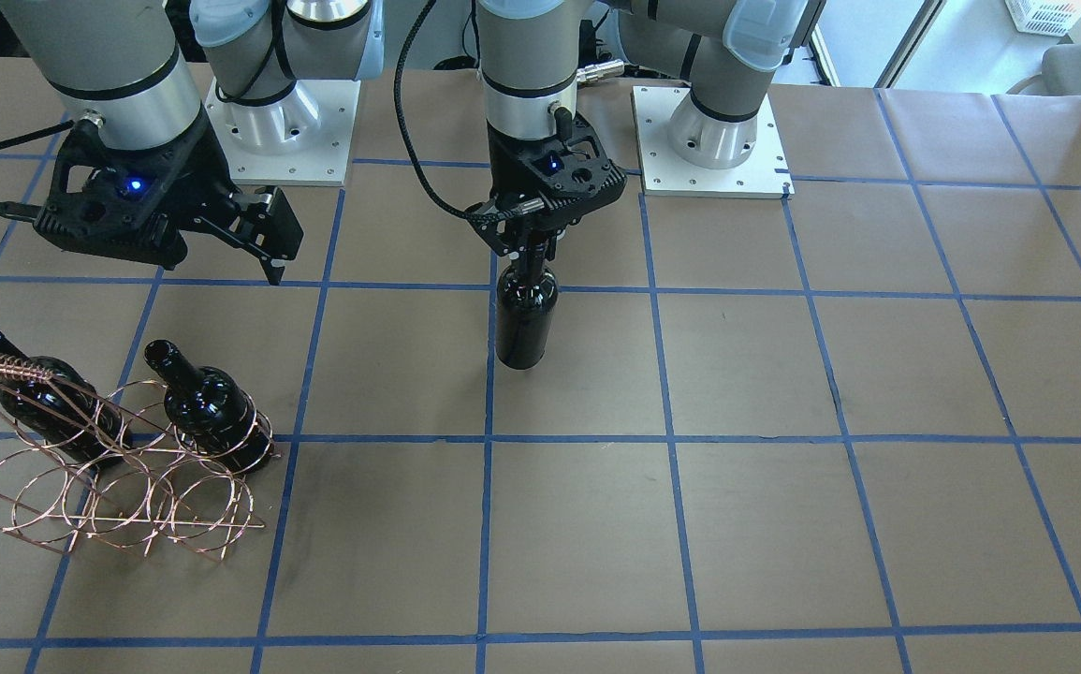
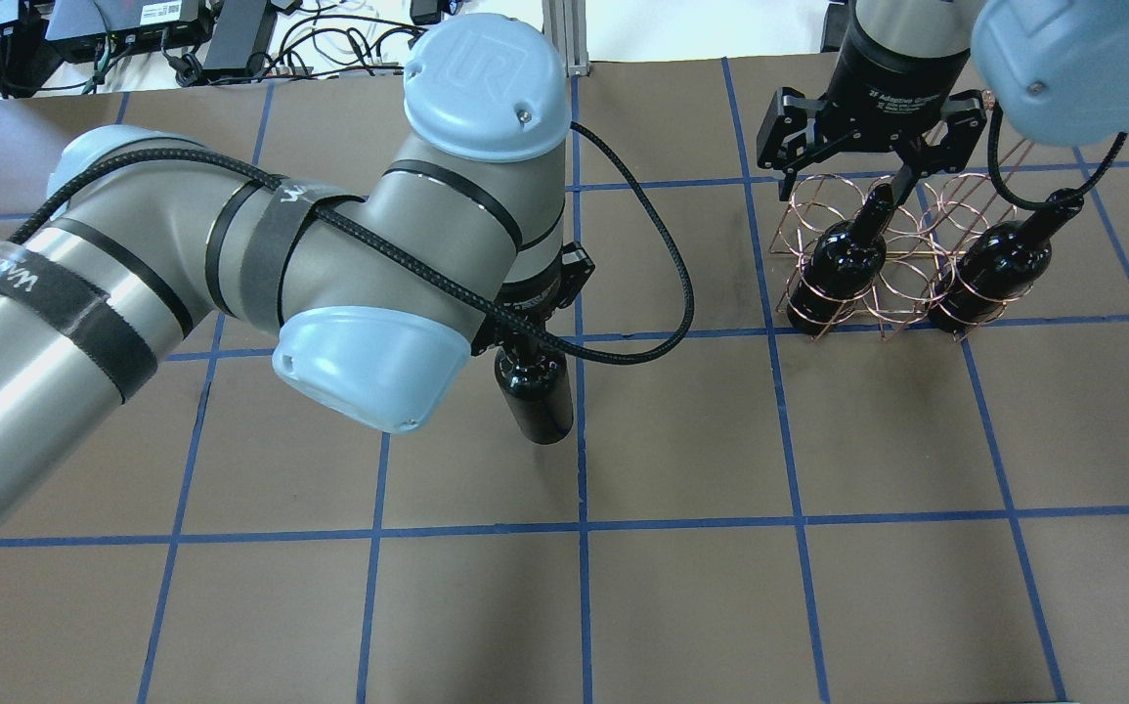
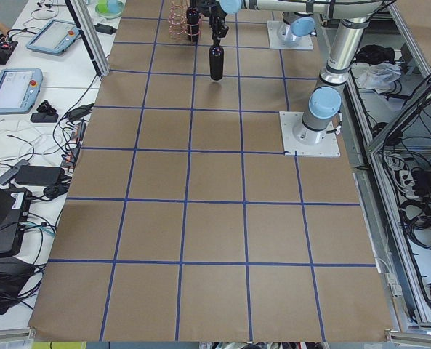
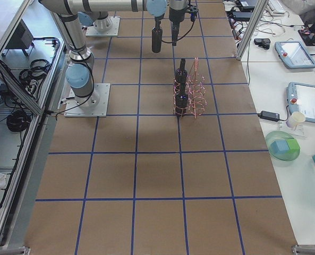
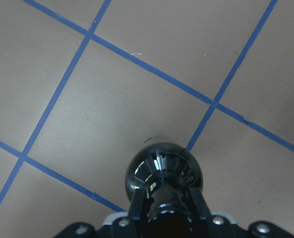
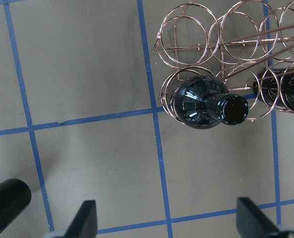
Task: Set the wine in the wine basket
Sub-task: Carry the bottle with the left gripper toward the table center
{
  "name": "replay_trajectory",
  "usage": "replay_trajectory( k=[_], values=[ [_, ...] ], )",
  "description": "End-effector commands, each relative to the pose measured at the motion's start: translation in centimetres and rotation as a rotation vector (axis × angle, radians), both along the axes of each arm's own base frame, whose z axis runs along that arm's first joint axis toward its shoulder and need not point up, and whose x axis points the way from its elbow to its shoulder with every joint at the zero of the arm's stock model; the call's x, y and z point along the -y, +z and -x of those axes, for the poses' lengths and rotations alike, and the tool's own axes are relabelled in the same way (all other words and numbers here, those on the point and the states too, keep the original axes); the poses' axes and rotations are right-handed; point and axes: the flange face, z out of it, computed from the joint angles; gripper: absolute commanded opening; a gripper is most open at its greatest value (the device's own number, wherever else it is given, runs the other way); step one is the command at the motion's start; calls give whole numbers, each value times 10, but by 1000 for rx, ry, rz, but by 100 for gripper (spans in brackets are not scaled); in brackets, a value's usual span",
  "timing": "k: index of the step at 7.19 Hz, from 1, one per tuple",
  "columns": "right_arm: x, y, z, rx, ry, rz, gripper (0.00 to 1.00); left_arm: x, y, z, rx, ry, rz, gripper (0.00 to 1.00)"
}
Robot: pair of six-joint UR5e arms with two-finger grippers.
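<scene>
The robot's left gripper will release the near-black wine bottle, standing upright on the brown table (image 1: 516,388) (image 5: 171,132) next to the blue tape crossing.
My left gripper (image 1: 531,251) is shut on the slim neck of a near-black wine bottle (image 1: 526,318) and holds it upright over the table's middle; the left wrist view looks down on the bottle's shoulder (image 5: 162,171). I cannot tell if its base touches the table. The copper wire wine basket (image 1: 119,487) stands towards my right and also shows in the overhead view (image 2: 901,254). Two alike bottles (image 1: 53,398) (image 1: 217,412) lie slanted in its rings. My right gripper (image 1: 231,257) is open and empty, above the basket's near side (image 6: 211,39).
The table is brown paper with a blue tape grid (image 1: 671,440). The arms' white base plates (image 1: 708,140) sit at the robot's edge. Operator tablets and a green bowl (image 4: 282,147) lie on side benches beyond the table.
</scene>
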Motion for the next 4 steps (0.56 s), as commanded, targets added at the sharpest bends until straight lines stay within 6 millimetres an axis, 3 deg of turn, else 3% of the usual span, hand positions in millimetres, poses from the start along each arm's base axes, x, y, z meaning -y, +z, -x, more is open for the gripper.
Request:
replay_trajectory(
  k=[1,4],
  values=[
    [5,5,0,1,0,49,100,4,-4,2,-4,4,9,24],
    [5,5,0,3,-3,49,100,13,-13,8,-15,16,31,24]
  ],
)
